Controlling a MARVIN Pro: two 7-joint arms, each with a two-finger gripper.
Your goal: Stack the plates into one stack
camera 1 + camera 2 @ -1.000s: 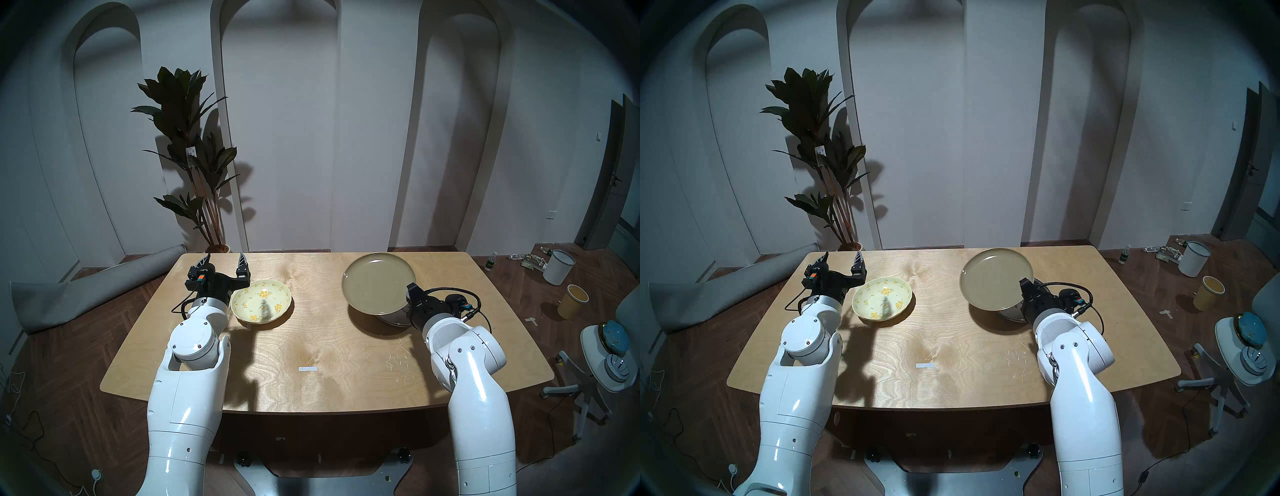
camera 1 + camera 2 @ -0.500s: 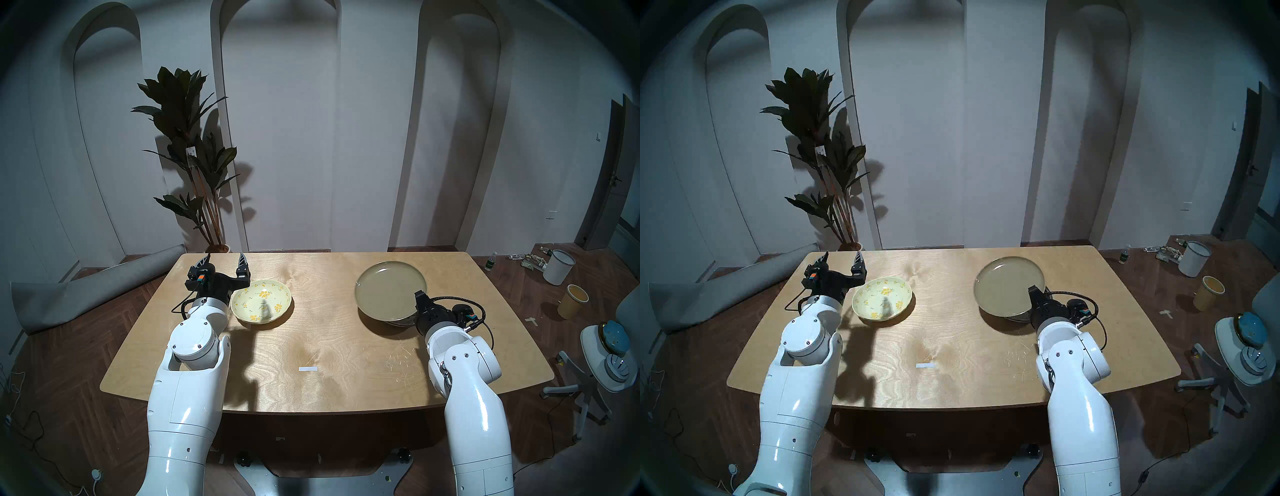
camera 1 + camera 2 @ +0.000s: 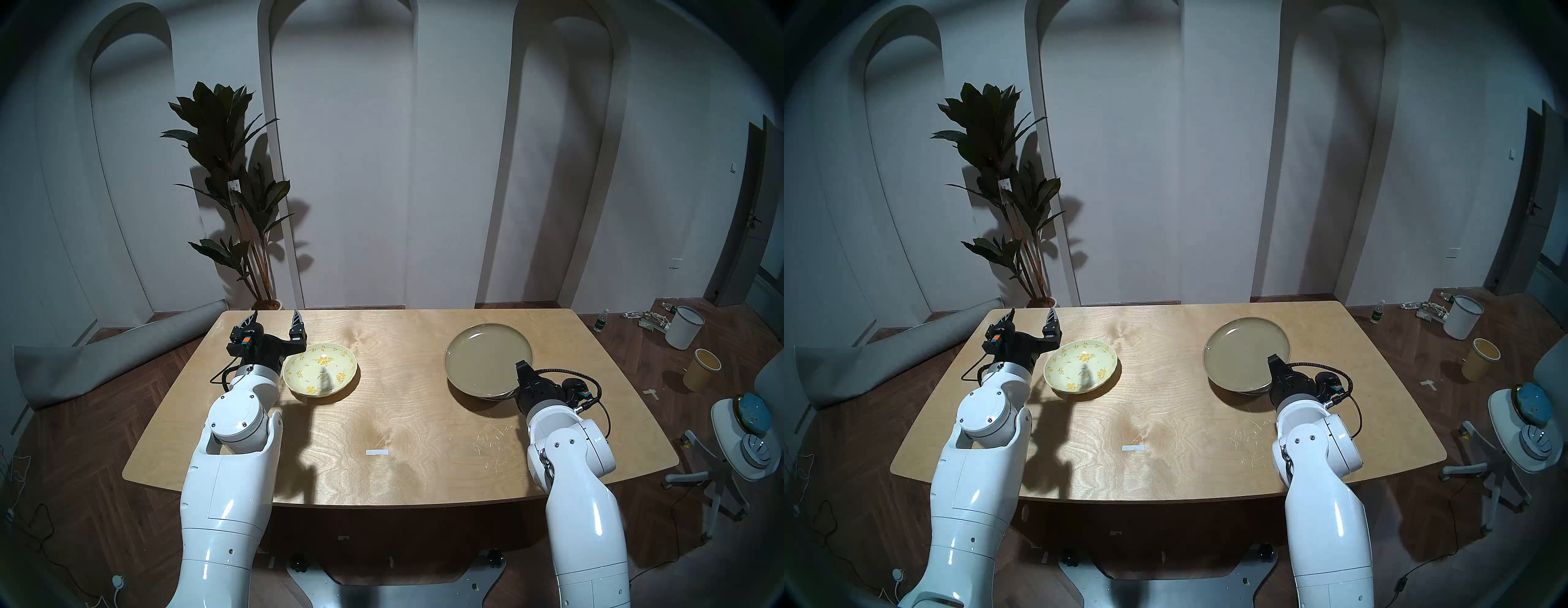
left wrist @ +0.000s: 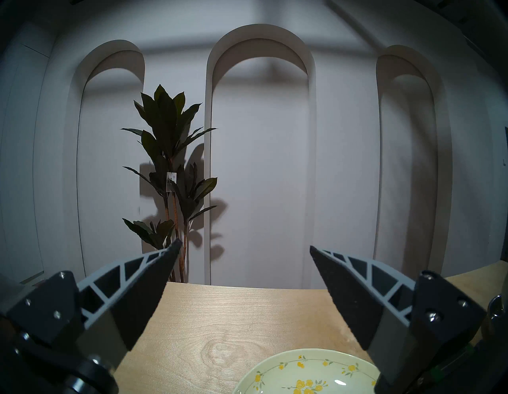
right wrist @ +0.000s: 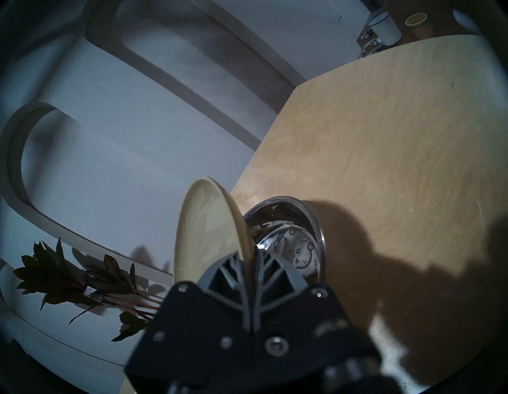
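Note:
Next, my right gripper lets go of the olive-tan plate on top of the steel plate (image 3: 490,371) (image 5: 274,261).
My right gripper (image 3: 522,368) is shut on the near rim of the olive-tan plate (image 3: 485,358). It holds the plate tilted, far edge raised, right over the steel plate (image 3: 497,395), of which only a sliver shows. In the right wrist view the olive-tan plate (image 5: 203,234) stands edge-on between my fingers, with the steel plate (image 5: 301,249) and its cartoon print just behind it. I cannot tell if the two touch. The floral yellow plate (image 3: 320,368) lies on the table at the left. My left gripper (image 3: 276,315) is open and empty, just behind and left of it.
The wooden table (image 3: 403,475) has a small white tape strip (image 3: 377,452) near the front middle. A potted plant (image 3: 237,191) stands behind the table's far left corner. Buckets (image 3: 684,327) and a chair (image 3: 746,437) stand on the floor to the right.
My right gripper has carried the olive-tan plate to the right and lower, so it now covers the steel plate. The left arm and the floral plate have not moved.

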